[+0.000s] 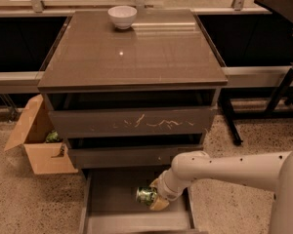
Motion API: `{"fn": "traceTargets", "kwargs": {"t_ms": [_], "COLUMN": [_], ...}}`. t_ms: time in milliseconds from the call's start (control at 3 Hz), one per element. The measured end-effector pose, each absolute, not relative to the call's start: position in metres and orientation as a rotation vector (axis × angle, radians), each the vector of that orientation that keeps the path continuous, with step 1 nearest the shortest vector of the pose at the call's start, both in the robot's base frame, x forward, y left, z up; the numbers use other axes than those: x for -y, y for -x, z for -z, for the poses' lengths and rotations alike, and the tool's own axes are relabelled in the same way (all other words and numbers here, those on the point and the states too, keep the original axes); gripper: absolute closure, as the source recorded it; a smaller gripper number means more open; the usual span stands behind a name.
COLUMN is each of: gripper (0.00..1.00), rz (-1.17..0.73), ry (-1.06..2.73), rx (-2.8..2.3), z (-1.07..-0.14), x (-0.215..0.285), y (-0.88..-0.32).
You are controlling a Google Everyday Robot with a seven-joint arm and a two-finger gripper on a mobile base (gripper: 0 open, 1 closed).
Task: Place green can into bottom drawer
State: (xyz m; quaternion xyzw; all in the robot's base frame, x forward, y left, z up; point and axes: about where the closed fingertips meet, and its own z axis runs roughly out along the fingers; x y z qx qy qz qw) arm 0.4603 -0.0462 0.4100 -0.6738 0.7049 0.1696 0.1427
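Next, I let go of the green can near the middle of the open bottom drawer's inside (139, 202) with my gripper.
The green can (146, 195) lies on its side over the floor of the open bottom drawer (107, 194), the lowest of three dark drawers. My gripper (155, 197) is at the can's right end, inside the drawer, and its pale fingers (159, 204) are closed around the can. My white arm (224, 169) reaches in from the right. I cannot tell whether the can rests on the drawer floor or hangs just above it.
The scratched top drawer (132, 122) and the plain middle drawer (132, 155) are slightly pulled out above. A white bowl (122, 16) stands at the back of the cabinet top. An open cardboard box (36, 140) sits on the floor at left. A black table leg (278, 96) stands at right.
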Motion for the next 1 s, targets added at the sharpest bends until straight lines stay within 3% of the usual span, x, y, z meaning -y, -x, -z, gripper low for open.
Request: {"fn": "traceTargets", "kwargs": {"t_ms": [1000], "gripper": [1.0], "rz": [-0.721], "ry": [1.968], "rx": [-1.814], "z": [-0.29], "x": [0.035], "y": [-0.509]}}
